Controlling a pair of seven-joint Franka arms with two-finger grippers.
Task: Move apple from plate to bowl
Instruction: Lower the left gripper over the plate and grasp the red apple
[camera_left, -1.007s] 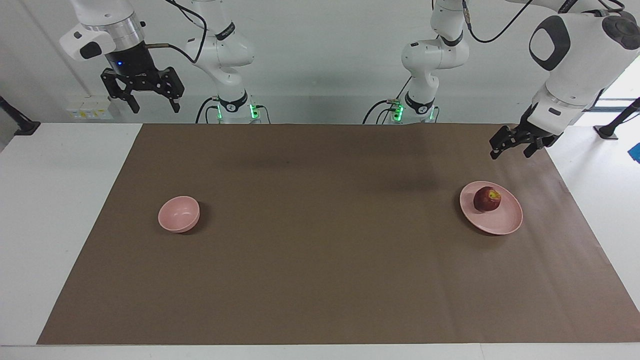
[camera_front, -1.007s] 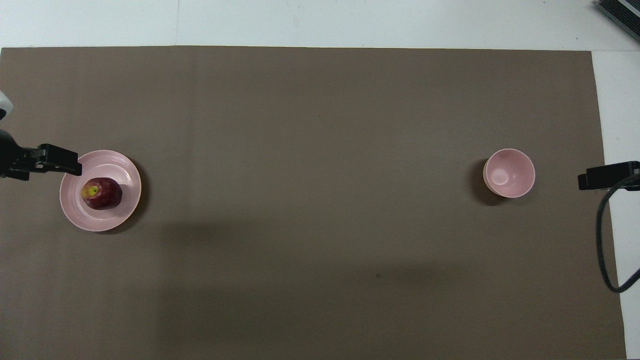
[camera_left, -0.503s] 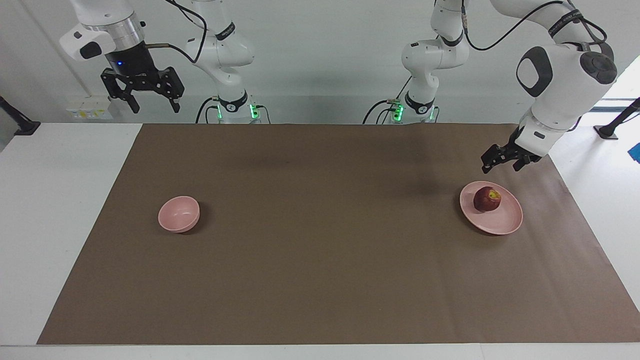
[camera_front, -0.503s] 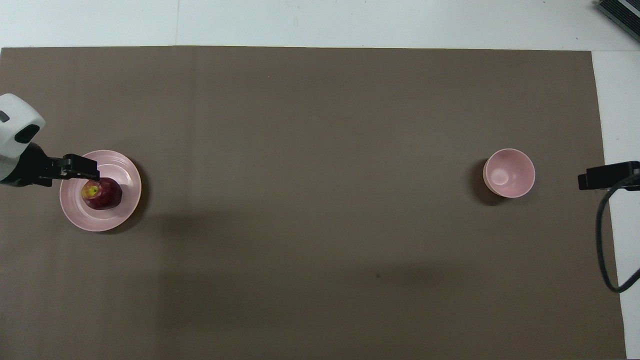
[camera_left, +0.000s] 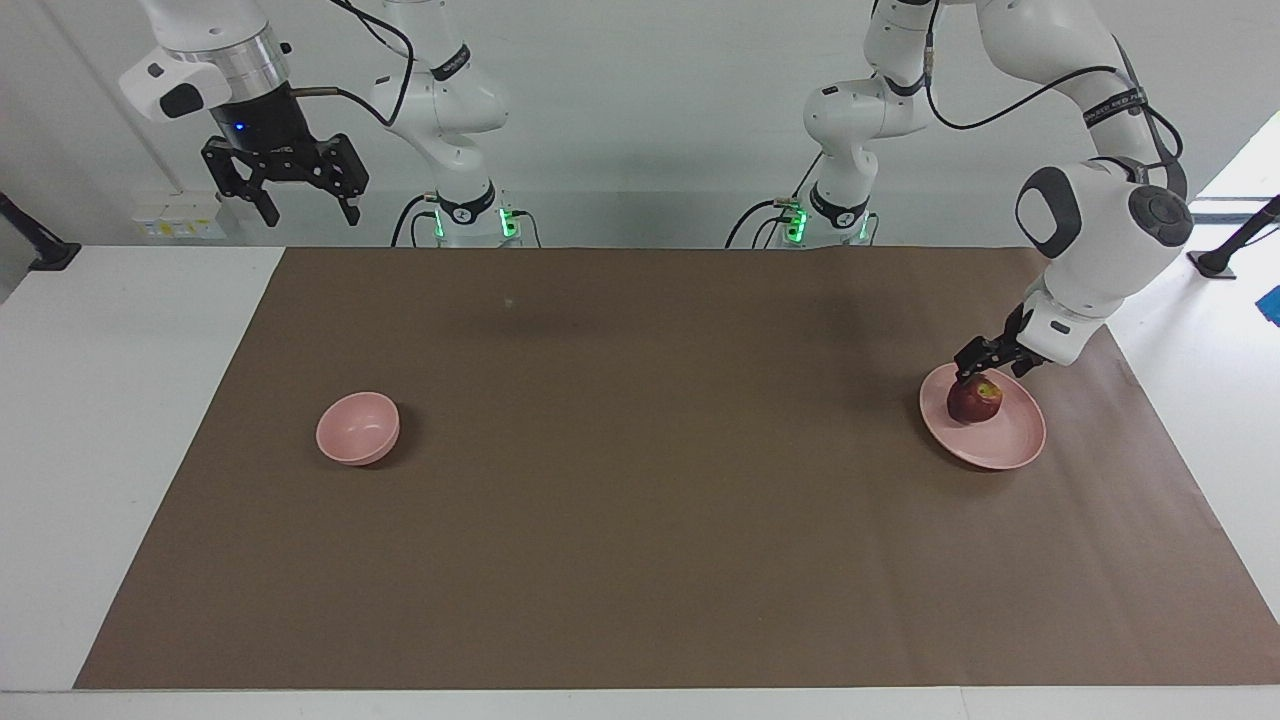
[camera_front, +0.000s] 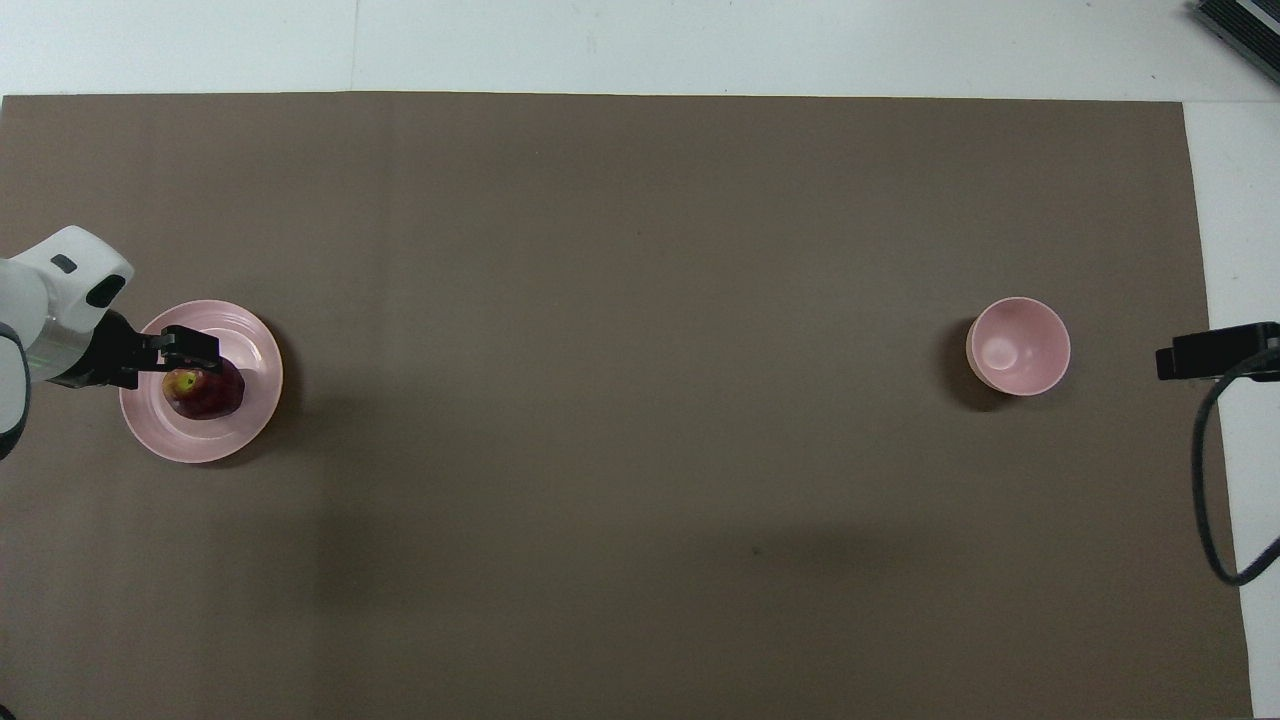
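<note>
Next, I reach down with my left gripper and close it around the dark red apple's sides (camera_front: 208, 388), while the apple sits on the pale pink plate.
The dark red apple (camera_left: 975, 402) (camera_front: 208, 394) sits on the pale pink plate (camera_left: 1012, 446) (camera_front: 246, 332) at the left arm's end of the table. My left gripper (camera_left: 983, 371) (camera_front: 193, 368) is open and low over the plate, right at the apple's top. Whether its fingers touch the apple I cannot tell. The small pink bowl (camera_left: 357, 428) (camera_front: 1018, 346) stands empty toward the right arm's end. My right gripper (camera_left: 285, 196) (camera_front: 1214, 351) waits open, high over the table's edge at that end.
A brown mat (camera_left: 640, 520) covers most of the white table (camera_left: 110, 400), and both dishes stand on it. A black cable (camera_front: 1205, 480) hangs from the right arm. A dark device (camera_front: 1240, 25) sits at the far corner.
My left gripper has come down and moved over the plate, ending at the apple's top. The apple, the bowl and the right arm have not moved.
</note>
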